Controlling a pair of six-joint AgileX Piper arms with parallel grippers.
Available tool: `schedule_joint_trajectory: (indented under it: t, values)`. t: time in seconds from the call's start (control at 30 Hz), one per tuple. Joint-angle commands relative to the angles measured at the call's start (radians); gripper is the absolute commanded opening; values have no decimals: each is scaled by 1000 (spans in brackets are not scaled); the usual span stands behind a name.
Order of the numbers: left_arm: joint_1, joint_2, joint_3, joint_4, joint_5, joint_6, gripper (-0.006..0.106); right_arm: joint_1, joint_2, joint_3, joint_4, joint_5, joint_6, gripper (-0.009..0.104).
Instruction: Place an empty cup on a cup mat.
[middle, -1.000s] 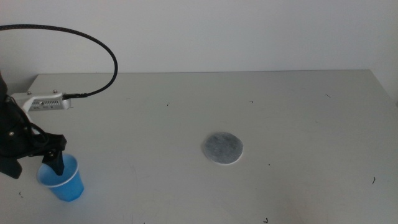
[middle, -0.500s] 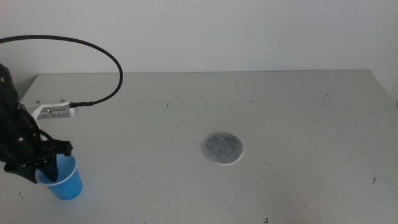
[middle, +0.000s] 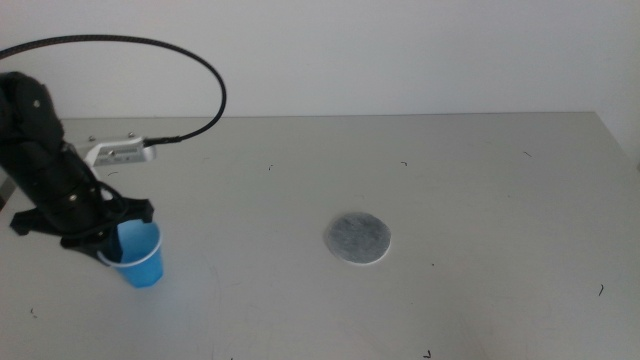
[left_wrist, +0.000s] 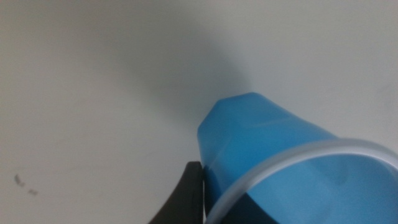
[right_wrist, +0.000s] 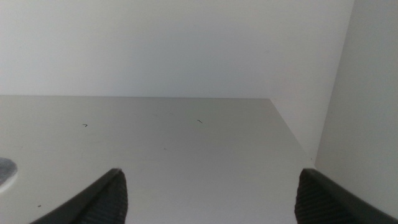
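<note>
I will set the blue cup on the middle of the grey cup mat (middle: 355, 237) with my left gripper.
The blue cup (middle: 141, 256) with a thin white rim hangs slightly tilted in my left gripper (middle: 113, 247) at the table's left front. The gripper is shut on the cup's rim. In the left wrist view the cup (left_wrist: 273, 149) fills the lower right of the frame, with one dark finger (left_wrist: 189, 196) against its wall. I cannot tell whether its base touches the table. The grey cup mat (middle: 357, 239) with a white edge lies flat at the table's middle, well to the right of the cup, with nothing on it. My right gripper (right_wrist: 211, 200) is open and empty, out of the middle view.
The left arm's black cable (middle: 190, 70) arcs above the table's back left. The grey table (middle: 480, 180) ends at a white wall behind. A sliver of the mat (right_wrist: 4, 172) shows in the right wrist view.
My left gripper has closed on the cup and carried it to the right and a little farther from the front edge. The mat has not moved.
</note>
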Motion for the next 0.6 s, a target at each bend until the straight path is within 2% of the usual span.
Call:
schedule_joint_trajectory:
  t: [0.0,0.17,0.57]
  values:
    - [-76,-45,-88,-17,0,-63,0,1,-19,-12,-9,-78,-8,94]
    - [-217,15,-284,23,55,-190,0,1,-19,-12,-9,-78,-8,94]
    - [-488,315,-722,17,182,-244,0,1,-19,-12,-9,-78,-8,94]
